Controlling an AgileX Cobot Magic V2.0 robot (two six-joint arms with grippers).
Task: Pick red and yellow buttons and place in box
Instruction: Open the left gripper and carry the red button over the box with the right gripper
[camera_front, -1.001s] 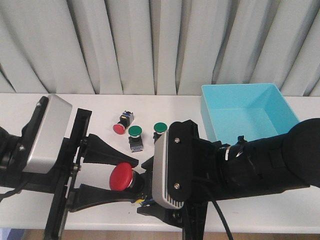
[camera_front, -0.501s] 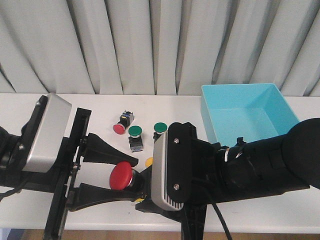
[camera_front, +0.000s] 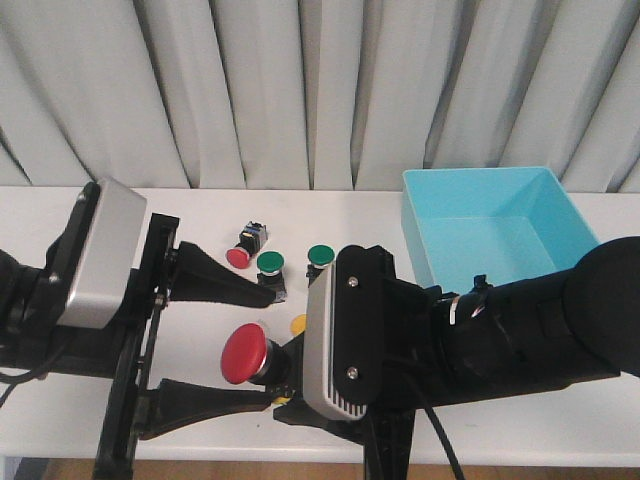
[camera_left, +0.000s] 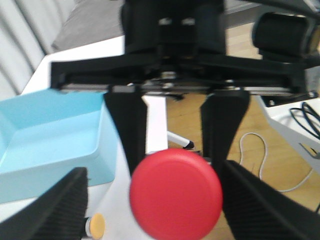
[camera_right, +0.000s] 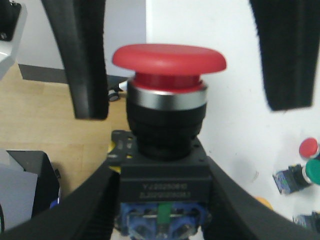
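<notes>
I need to use my right gripper to let go of the big red button on the bottom of the light-blue box, close to the box's front side (camera_front: 523, 301).
A big red button (camera_front: 243, 355), with a domed red cap on a black body, is held above the table's front edge. My right gripper (camera_right: 162, 200) is shut on its black body (camera_right: 162, 177). My left gripper (camera_front: 268, 345) is open wide, its fingers (camera_front: 225, 283) above and below the cap without touching it. In the left wrist view the red cap (camera_left: 176, 195) sits between my spread fingers (camera_left: 50, 210). A small red button (camera_front: 238, 257) and a yellow button (camera_front: 298, 324) lie on the table. The light-blue box (camera_front: 560, 215) stands at the right.
Two green-capped buttons (camera_front: 270, 263) (camera_front: 320, 256) lie next to the small red button at the table's middle. Both arms crowd the front of the white table (camera_front: 180, 215). A pleated curtain hangs behind. The box wall (camera_left: 107, 145) shows in the left wrist view.
My left gripper's fingers have spread apart and let go of the big red button. The button stays in my right gripper, almost in the same place.
</notes>
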